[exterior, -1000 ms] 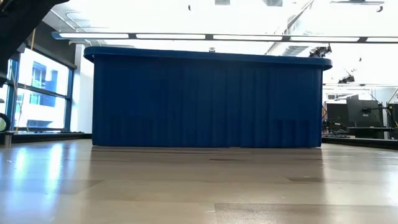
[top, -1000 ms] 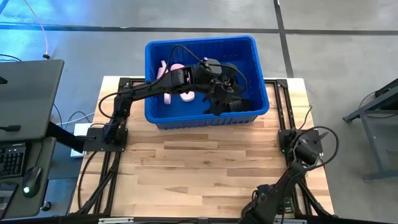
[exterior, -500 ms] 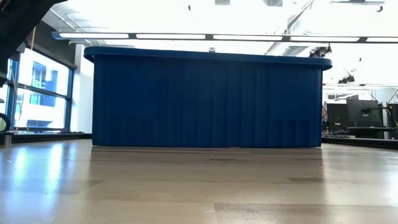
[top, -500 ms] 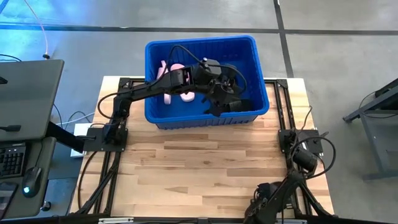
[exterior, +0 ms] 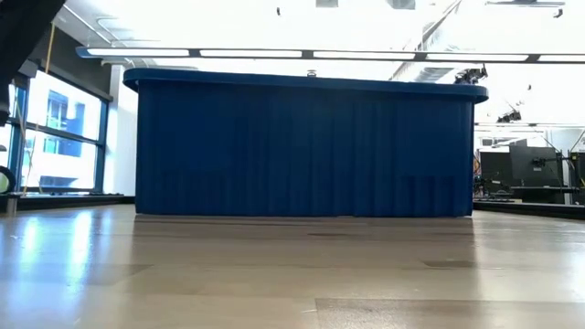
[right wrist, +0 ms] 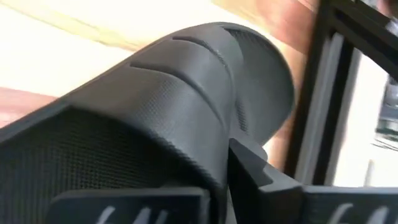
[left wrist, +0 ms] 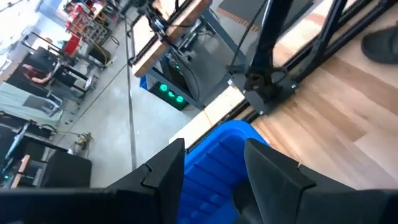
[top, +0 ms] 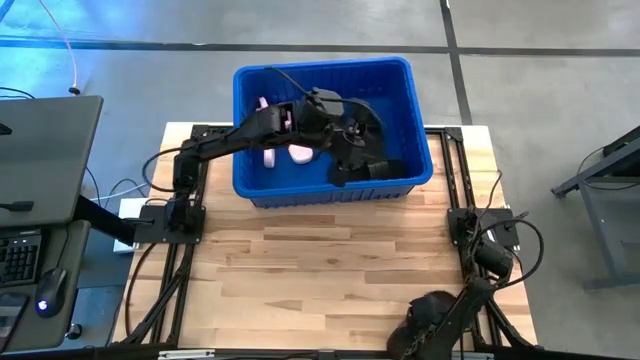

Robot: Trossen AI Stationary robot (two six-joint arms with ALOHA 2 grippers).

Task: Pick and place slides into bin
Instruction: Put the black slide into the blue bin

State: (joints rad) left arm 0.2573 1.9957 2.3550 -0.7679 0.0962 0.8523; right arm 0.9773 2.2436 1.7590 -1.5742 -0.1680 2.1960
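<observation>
Next, my right gripper lets go of the black slide in the blue bin's near corner (top: 269, 162), by where the pink slides are.
The blue bin (top: 246, 186) stands at the table's far middle; it fills the low view (exterior: 302, 146). Inside it lie pale pink slides (top: 298, 152) on the left and black slides (top: 366, 170) on the right, resting on the bin's floor and on each other. My left gripper (top: 343, 138) hovers open over the bin's inside, and its fingers (left wrist: 165, 171) frame only the bin's corner (left wrist: 214, 162). My right gripper (top: 428, 318) is at the table's near right edge, its fingers (right wrist: 186, 106) pinching a black slide.
Bare wooden tabletop (top: 320, 270) stretches between the bin and the near edge. Black metal frames (top: 170, 215) stand at both arm bases. A desk with a keyboard (top: 25, 255) stands beyond the table's left edge.
My left gripper has risen slightly over the bin's near right part, leaving the black slide lying where it was. My right arm has settled lower toward the near edge.
</observation>
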